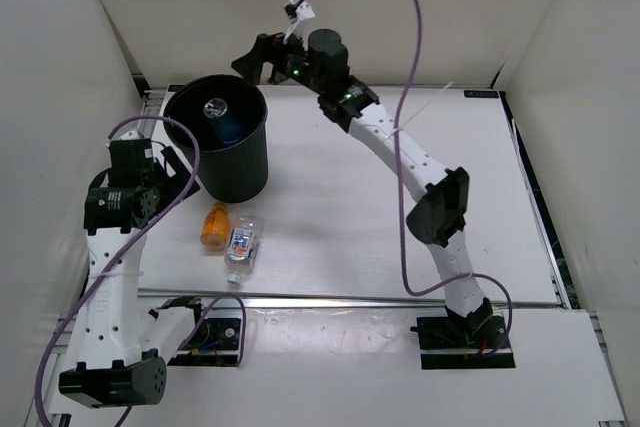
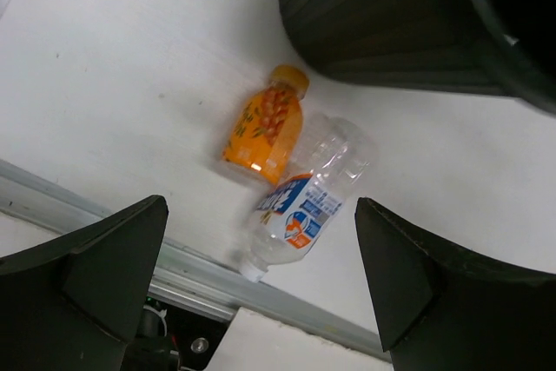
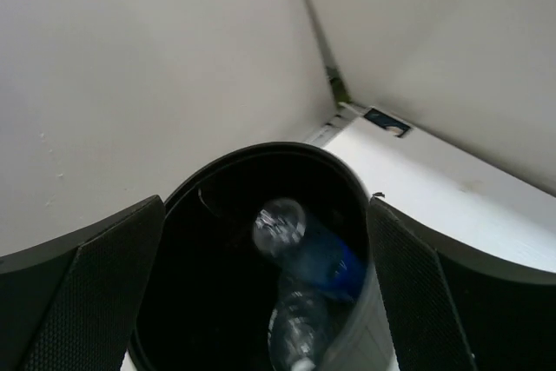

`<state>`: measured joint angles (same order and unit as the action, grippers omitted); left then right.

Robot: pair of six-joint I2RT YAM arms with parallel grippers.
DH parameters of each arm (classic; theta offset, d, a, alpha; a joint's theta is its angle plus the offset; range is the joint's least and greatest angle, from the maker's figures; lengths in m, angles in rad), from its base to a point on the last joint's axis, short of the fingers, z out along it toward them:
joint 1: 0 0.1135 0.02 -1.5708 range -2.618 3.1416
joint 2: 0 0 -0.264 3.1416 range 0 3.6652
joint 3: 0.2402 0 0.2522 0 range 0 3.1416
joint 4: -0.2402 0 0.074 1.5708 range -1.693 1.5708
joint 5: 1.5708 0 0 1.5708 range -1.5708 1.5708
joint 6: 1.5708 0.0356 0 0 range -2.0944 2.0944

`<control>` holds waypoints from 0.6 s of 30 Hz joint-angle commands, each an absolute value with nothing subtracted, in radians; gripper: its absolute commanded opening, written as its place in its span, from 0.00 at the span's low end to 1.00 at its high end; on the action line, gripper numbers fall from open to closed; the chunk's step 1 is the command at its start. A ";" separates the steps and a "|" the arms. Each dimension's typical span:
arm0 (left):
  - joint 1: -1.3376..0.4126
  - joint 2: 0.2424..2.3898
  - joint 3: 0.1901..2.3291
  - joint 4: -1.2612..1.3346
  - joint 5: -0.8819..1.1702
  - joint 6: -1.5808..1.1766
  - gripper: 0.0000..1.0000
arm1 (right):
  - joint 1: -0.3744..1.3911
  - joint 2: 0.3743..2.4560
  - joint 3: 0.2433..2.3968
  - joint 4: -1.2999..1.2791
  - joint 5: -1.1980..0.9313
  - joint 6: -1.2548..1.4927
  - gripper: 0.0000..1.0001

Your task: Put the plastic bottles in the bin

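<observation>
My left gripper is to close next around the body (image 1: pixel 214 230) (image 2: pixel 261 138) of the orange bottle, the one that is lying beside the labelled bottle.
The black bin (image 1: pixel 243 169) stands at the back left of the table. In the right wrist view the bin (image 3: pixel 261 152) holds a blurred clear bottle with a blue label (image 3: pixel 313 249) and a plain clear bottle (image 3: pixel 295 327) under it. My right gripper (image 1: pixel 256 55) hovers above the bin's far rim, open (image 3: pixel 265 275), with nothing between its fingers. An orange bottle (image 1: pixel 214 225) and a clear bottle with a white-blue-red label (image 1: pixel 241 246) lie side by side in front of the bin. My left gripper (image 1: pixel 180 179) is open (image 2: pixel 261 275) above these two: the orange bottle (image 2: pixel 265 128) and the labelled bottle (image 2: pixel 308 202).
White walls enclose the table on three sides. A metal rail (image 2: pixel 104 215) runs along the table's near edge, just below the labelled bottle's neck. The bin's ribbed wall (image 2: pixel 391 32) is close behind the two lying bottles. A purple cable (image 1: pixel 410 67) loops over the right arm.
</observation>
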<state>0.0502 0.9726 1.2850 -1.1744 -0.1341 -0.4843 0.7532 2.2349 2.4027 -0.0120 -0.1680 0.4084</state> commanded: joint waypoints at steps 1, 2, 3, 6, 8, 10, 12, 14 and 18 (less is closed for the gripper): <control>0.054 0.930 1.185 -1.171 -0.112 -0.463 1.00 | 0.693 1.984 2.382 -0.044 -0.077 0.364 1.00; 0.054 0.890 1.154 -1.117 -0.112 -0.475 1.00 | 0.678 1.949 2.356 -0.061 -0.058 0.364 1.00; 0.054 0.870 1.123 -1.085 -0.100 -0.476 1.00 | 0.669 1.912 2.288 -0.075 -0.036 0.364 1.00; 0.054 0.828 0.976 -0.972 -0.100 -0.517 1.00 | 0.614 1.787 2.197 -0.138 -0.023 0.353 1.00; 0.054 0.819 0.856 -0.922 -0.123 -0.563 1.00 | 0.592 1.724 2.140 -0.184 -0.032 0.341 1.00; 0.042 0.830 0.806 -0.832 -0.103 -0.560 1.00 | 0.557 1.672 2.100 -0.184 -0.046 0.341 1.00; 0.012 0.851 0.769 -0.760 -0.103 -0.560 1.00 | 0.535 1.651 2.077 -0.193 -0.061 0.351 1.00; -0.002 0.879 0.744 -0.712 -0.144 -0.535 1.00 | 0.509 1.637 2.077 -0.193 -0.087 0.351 1.00; -0.002 1.024 0.758 -0.683 -0.176 -0.466 1.00 | 0.453 1.608 2.068 -0.193 -0.120 0.377 1.00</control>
<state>0.0025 0.9520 0.7467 -0.7864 -0.1387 -0.5144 0.4889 1.6012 2.0907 -0.1665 -0.0914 0.3782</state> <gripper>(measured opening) 1.000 0.998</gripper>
